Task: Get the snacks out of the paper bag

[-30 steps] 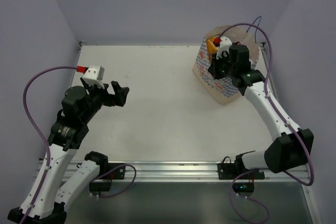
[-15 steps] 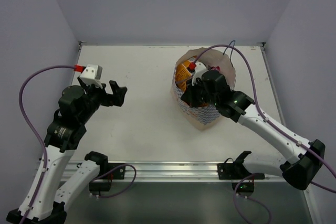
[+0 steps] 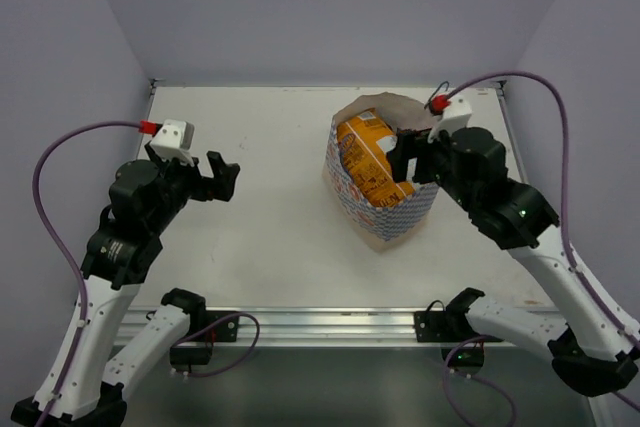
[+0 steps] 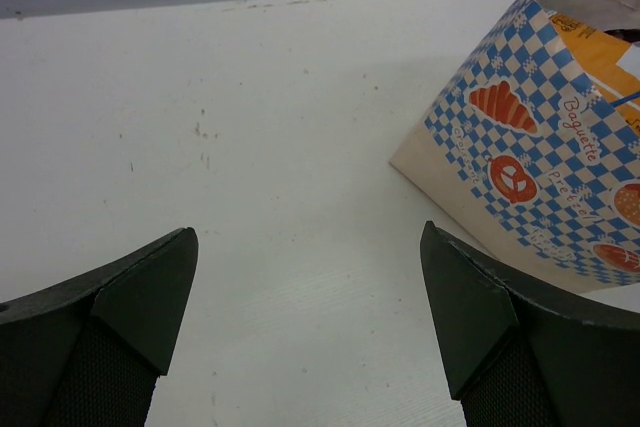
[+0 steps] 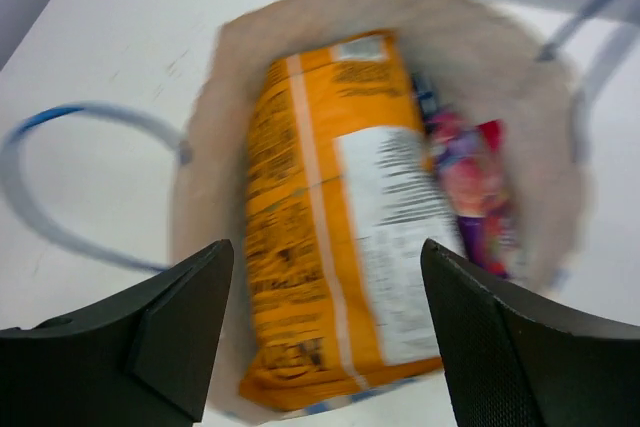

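Note:
Next, I tilt the paper bag by that rim (image 5: 566, 209) with my right gripper for my left gripper, because the purple-pink packet sits beside the orange packet below the bag's rim.
The paper bag (image 3: 392, 215), blue-and-white checked with red-orange emblems, stands right of the table's middle with its mouth up. An orange snack packet (image 3: 368, 159) fills most of the opening. In the right wrist view the orange packet (image 5: 310, 247) lies beside a purple-pink packet (image 5: 470, 182) inside the beige bag rim (image 5: 205, 177). My right gripper (image 3: 408, 159) hovers open over the bag's right rim, holding nothing. My left gripper (image 3: 222, 179) is open at the left, well away from the bag (image 4: 530, 167), with only bare table between its fingers (image 4: 140, 297).
A thin blue cord handle (image 5: 60, 177) loops out from the bag over the white table (image 3: 260, 237). Purple walls close the table at the back and both sides. A metal rail (image 3: 320, 325) runs along the near edge.
The right arm pulled the bag from the back right corner toward the middle, then its jaws opened and let go of the rim. The left arm has barely moved.

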Controlling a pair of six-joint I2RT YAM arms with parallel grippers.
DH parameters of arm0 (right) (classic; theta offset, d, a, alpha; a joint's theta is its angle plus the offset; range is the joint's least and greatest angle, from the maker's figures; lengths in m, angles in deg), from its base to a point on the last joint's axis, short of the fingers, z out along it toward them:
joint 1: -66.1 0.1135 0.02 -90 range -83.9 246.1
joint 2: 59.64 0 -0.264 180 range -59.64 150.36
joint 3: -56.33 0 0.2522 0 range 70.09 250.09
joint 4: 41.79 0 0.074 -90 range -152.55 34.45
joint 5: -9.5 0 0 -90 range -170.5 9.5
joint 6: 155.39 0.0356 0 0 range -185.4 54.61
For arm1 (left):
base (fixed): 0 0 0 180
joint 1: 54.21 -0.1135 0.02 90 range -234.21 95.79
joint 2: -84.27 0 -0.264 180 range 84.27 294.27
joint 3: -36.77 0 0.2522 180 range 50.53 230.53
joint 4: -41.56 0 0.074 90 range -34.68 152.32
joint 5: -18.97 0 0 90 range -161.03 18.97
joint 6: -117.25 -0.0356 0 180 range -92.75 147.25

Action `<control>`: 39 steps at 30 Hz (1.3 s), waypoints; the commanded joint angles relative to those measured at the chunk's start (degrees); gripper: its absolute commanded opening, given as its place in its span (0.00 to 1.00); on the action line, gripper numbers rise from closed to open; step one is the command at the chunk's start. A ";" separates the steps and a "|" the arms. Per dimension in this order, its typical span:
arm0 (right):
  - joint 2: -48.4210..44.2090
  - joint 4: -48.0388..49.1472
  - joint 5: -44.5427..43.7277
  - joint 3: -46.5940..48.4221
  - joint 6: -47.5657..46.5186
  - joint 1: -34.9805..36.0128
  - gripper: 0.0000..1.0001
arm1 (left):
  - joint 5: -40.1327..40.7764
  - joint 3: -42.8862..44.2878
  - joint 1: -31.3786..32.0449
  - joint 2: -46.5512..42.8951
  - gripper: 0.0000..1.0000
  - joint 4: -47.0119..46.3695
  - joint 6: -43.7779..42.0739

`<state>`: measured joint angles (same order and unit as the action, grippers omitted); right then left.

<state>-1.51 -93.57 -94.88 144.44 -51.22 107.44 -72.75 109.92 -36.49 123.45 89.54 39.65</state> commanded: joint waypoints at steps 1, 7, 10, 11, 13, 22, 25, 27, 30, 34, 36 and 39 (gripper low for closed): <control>-3.11 -1.88 -6.20 2.64 -2.75 -9.65 0.78 | -0.66 1.95 0.21 1.25 1.00 -0.11 -1.24; 3.02 2.33 2.04 4.22 -4.51 -26.36 0.77 | -2.15 2.21 0.21 2.39 1.00 -0.64 -1.33; 8.03 4.70 9.51 5.19 -3.11 -32.18 0.75 | -2.85 2.30 0.21 2.74 1.00 -0.82 -1.15; 9.18 5.41 11.10 5.28 -3.01 -32.98 0.72 | -2.94 2.30 0.21 2.83 1.00 -0.99 -1.07; 11.30 7.42 13.13 4.93 -2.84 -34.30 0.69 | -3.55 2.30 0.21 3.01 1.00 -1.17 -0.72; 16.84 12.44 17.45 0.54 -3.71 -35.28 0.52 | -5.40 3.00 0.21 4.76 1.00 -1.43 -0.01; 16.84 12.71 17.36 -0.25 -4.33 -35.28 0.50 | -6.63 4.32 0.21 6.43 1.00 -1.43 -0.10; 16.84 12.71 17.19 -0.52 -4.33 -35.19 0.50 | -6.90 4.94 0.21 7.48 1.00 -1.43 -0.01; 14.13 12.62 15.69 -1.13 -4.07 -35.28 0.54 | -7.07 5.90 0.21 8.45 1.00 -1.35 0.16; 6.84 12.71 15.34 0.71 -4.94 -35.19 0.62 | -7.34 6.00 0.21 8.55 1.00 -1.43 0.43; 4.90 12.36 15.42 1.33 -5.56 -35.19 0.66 | -7.25 5.82 0.21 8.72 1.00 -1.43 0.52; 2.61 11.74 15.51 0.10 -6.96 -35.19 0.71 | -7.42 5.38 0.21 8.81 1.00 -1.52 0.52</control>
<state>3.71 -83.28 -79.31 143.37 -56.07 72.45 -78.85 113.44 -36.49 132.32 89.32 39.76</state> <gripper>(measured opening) 0.703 0.997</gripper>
